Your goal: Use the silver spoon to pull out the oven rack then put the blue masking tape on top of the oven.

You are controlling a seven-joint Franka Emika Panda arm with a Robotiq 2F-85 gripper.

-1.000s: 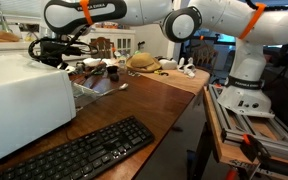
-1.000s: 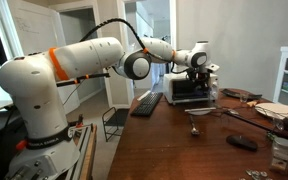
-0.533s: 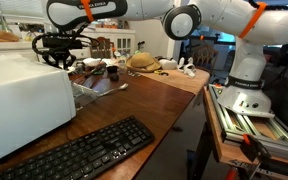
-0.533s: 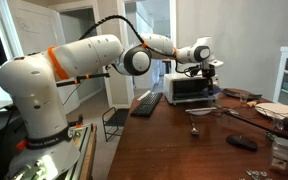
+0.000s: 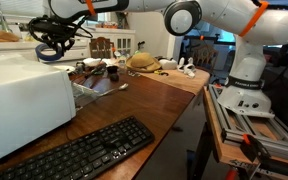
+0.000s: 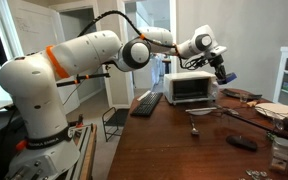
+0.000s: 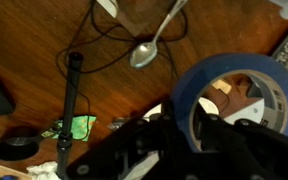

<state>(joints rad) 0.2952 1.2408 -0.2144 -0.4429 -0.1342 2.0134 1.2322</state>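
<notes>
I will release the blue masking tape flat on the white oven's top [image 5: 17, 61], near the oven rack's edge. The tape now hangs in front of the oven, about level with its top.
My gripper [image 5: 52, 42] is shut on the blue masking tape [image 7: 234, 85] and holds it in the air, beside the white oven [image 5: 24, 100] and about level with its top. In an exterior view the tape [image 6: 227, 77] hangs just past the oven [image 6: 189, 88], about level with its top. The silver spoon [image 7: 146, 50] lies on the brown table below, and also shows in an exterior view [image 5: 119, 87]. The oven rack [image 5: 86, 94] sticks out of the oven's front.
A black keyboard [image 5: 79, 152] lies in front of the oven's side. A straw hat [image 5: 141, 62] and small items clutter the table's far end. A black rod [image 7: 72, 95], cables and a green scrap [image 7: 79, 127] lie near the spoon. A black flat object [image 6: 242, 142] lies on the table.
My gripper has risen with the blue masking tape, to about level with the oven's top, and swung out past the oven's side, to the right in exterior view 2.
</notes>
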